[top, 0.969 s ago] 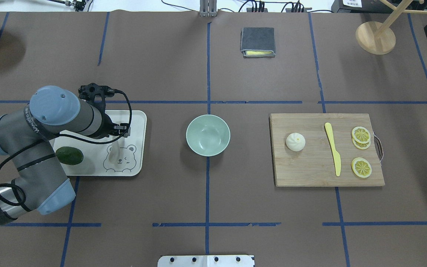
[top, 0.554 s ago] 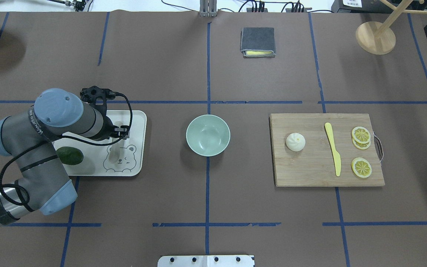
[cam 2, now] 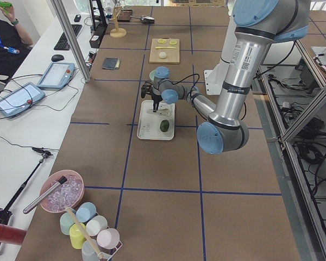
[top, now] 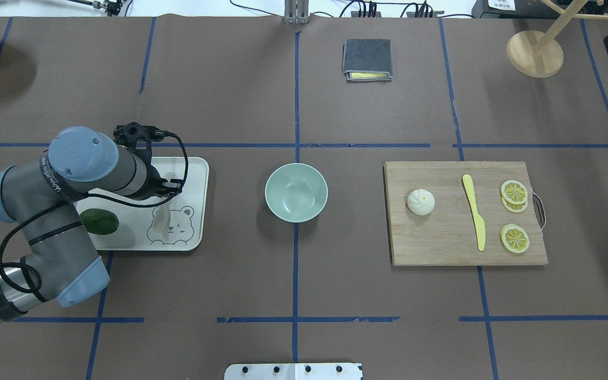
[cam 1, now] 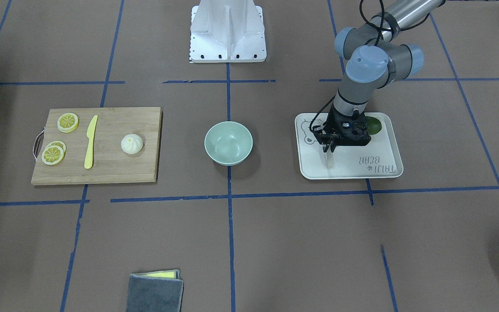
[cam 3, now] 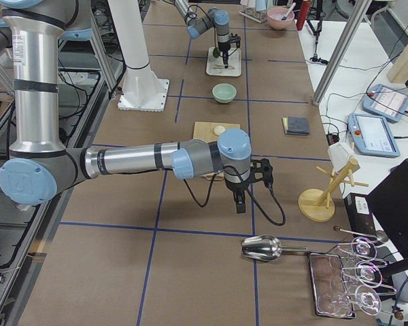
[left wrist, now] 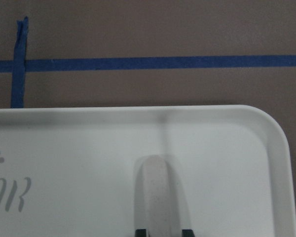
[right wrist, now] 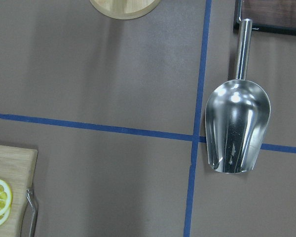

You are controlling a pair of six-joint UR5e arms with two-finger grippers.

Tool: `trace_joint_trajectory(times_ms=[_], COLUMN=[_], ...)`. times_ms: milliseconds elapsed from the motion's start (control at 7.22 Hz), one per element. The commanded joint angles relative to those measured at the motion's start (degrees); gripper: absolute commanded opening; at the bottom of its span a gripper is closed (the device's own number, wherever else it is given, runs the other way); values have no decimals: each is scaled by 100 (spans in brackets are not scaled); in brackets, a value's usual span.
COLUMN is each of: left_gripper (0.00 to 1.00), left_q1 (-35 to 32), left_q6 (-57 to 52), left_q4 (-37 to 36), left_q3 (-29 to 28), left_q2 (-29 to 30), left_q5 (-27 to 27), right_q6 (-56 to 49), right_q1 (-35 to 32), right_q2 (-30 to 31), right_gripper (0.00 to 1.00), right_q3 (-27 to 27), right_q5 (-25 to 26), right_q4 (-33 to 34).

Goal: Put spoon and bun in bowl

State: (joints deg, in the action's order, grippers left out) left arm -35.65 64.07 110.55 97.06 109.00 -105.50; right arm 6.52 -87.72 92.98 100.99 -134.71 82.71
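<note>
My left gripper should release the off-white spoon in the mint-green bowl, so that it leans on its rim [cam 1: 238, 151] toward the tray.
The off-white spoon [cam 1: 329, 159] lies on the bear-printed tray [cam 1: 383, 169]. Its handle sits between the fingertips of my left gripper [cam 1: 329, 149], which is still open around it. The left wrist view shows the handle [left wrist: 155, 192] between two black fingertips at the bottom edge. In the overhead view the scoop [top: 160, 221] shows below the wrist. The mint-green bowl [top: 296, 191] stands empty mid-table. The bun [top: 420, 202] sits on the wooden board [top: 441, 243]. My right gripper [cam 3: 239, 204] hangs over bare table past the board; I cannot tell its state.
A dark green avocado [top: 99, 221] lies on the tray beside my left arm. A yellow knife [top: 474, 211] and lemon slices [top: 514, 238] share the board. A grey cloth [top: 367, 59] and a wooden stand [top: 534, 53] are at the far side. A metal scoop [right wrist: 237, 126] lies below the right wrist.
My left arm lowered slightly over the tray, then held still. The spoon stays at the tray; bowl and bun have not moved.
</note>
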Motion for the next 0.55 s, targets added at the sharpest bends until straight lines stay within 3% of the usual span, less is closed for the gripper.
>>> trace_joint_trajectory(times_ms=[0, 277, 415], left_gripper=[0, 0, 0], left_q1=[-21, -30, -4], left_q6=[0, 87, 888], left_q4=[-190, -1652, -2007], left_q3=[163, 418, 410], left_q2=[33, 907, 1409], left_q5=[4, -5, -14], right_q6=[7, 7, 7], right_q1=[0, 0, 0], right_q2=[0, 18, 27], right_gripper=[100, 100, 100], right_q3=[-1, -1, -1], right_q5=[-3, -3, -3], right_q4=[-1, -1, -1])
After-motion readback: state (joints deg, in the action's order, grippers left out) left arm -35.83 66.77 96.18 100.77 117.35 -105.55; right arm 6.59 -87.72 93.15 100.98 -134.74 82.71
